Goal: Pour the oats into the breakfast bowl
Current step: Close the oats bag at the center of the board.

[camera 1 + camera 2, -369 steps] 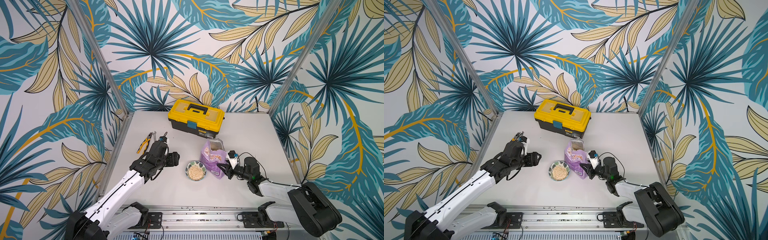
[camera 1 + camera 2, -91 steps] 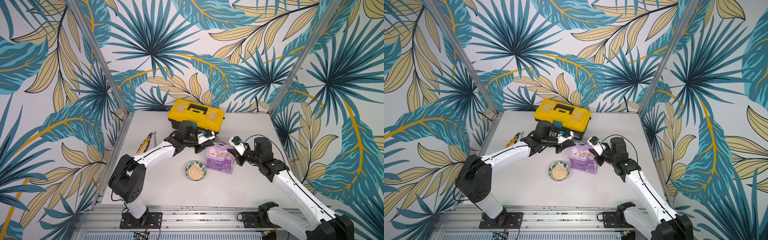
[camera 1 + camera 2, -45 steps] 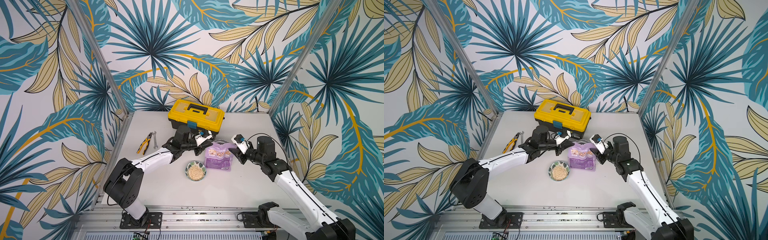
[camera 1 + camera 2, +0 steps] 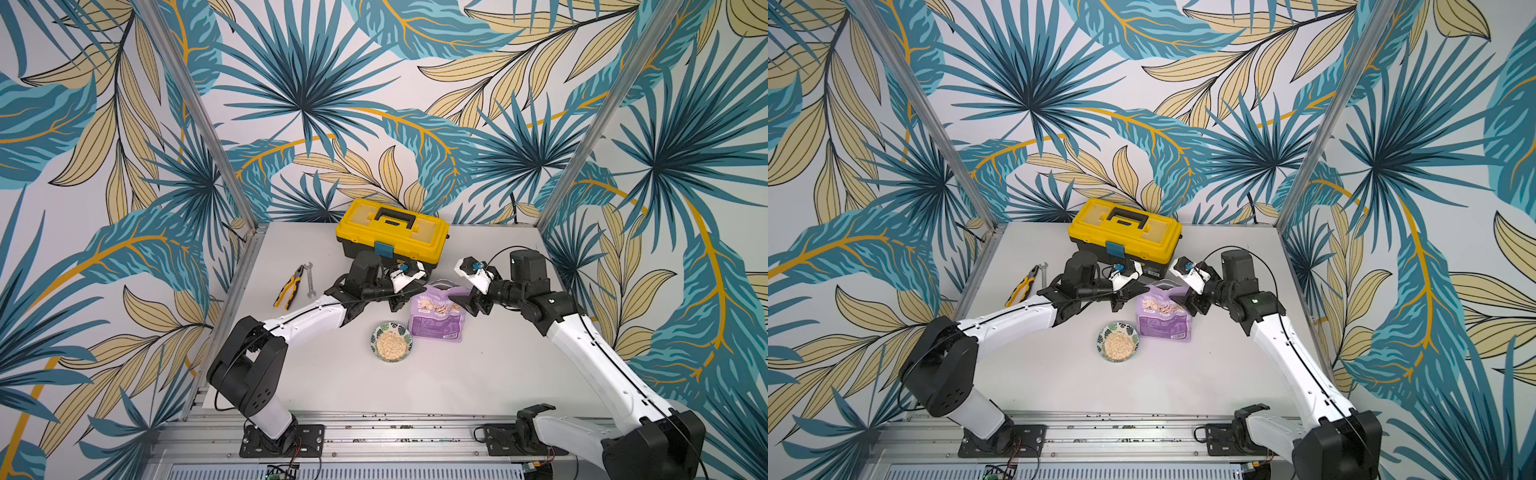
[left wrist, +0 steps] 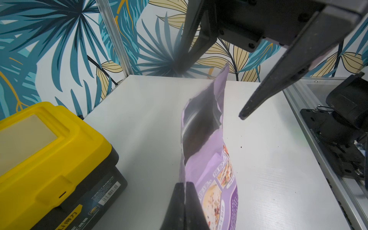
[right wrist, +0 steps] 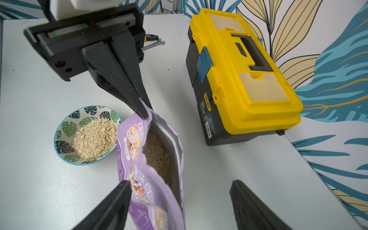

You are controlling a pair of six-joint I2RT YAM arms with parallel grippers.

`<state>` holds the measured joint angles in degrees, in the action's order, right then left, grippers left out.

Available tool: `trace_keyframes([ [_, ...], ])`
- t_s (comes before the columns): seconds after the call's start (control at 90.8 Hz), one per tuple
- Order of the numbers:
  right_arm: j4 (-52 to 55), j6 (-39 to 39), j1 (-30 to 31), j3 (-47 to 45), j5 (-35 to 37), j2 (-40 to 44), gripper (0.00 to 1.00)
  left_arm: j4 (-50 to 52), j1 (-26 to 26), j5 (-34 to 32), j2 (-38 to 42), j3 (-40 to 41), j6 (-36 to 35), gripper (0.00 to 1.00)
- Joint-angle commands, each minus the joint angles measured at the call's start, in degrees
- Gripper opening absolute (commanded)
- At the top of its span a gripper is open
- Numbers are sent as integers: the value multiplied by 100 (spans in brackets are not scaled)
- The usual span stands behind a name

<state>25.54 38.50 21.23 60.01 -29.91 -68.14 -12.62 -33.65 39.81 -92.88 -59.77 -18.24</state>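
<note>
Next, my right gripper pinches both sides of the pouch together at the free top corner [image 5: 220, 81], because the pouch's opening gapes with my left gripper on just one corner.
The light purple pouch [image 4: 436, 320] [image 4: 1163, 320] stands upright on the table, its mouth open. Oats [image 6: 157, 157] show inside it in the right wrist view. My left gripper [image 4: 409, 294] [image 5: 186, 184] is shut on one top corner of the pouch [image 5: 207, 159]. My right gripper [image 4: 465, 301] [image 6: 180, 191] is open, its fingers apart on either side of the pouch's [image 6: 139, 151] other top edge. The breakfast bowl [image 4: 376, 337] [image 4: 1103, 337] [image 6: 67, 127] sits just in front-left of the pouch with a heap of oats [image 4: 390, 345] [image 6: 95, 135] in it.
A shut yellow-and-black toolbox [image 4: 392, 228] [image 6: 249, 79] stands behind the pouch, close to both grippers. Pliers [image 4: 289, 286] and a wrench [image 4: 308, 280] lie at the left. Bare table [image 4: 457, 374] stretches toward the front.
My right gripper has opened and let go of the pouch's edge. The pouch has swung from tilted to upright, with my left gripper now pinching its corner.
</note>
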Motion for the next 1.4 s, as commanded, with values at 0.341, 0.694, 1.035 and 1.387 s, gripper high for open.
trace_keyframes([
  [0.341, 1139, 684, 202, 936, -549, -1217, 71, -553, 6, 393, -124, -397, -83, 0],
  [0.694, 1387, 753, 299, 1037, -86, -1368, 25, -355, 5, 447, -125, -475, -200, 0],
  [1.035, 1327, 533, 283, 872, 230, -970, 0, -266, 25, 379, 13, -249, -285, 5],
  [1.387, 1111, 395, 392, 819, -205, -926, 0, -504, -57, 768, -414, -596, -233, 46],
])
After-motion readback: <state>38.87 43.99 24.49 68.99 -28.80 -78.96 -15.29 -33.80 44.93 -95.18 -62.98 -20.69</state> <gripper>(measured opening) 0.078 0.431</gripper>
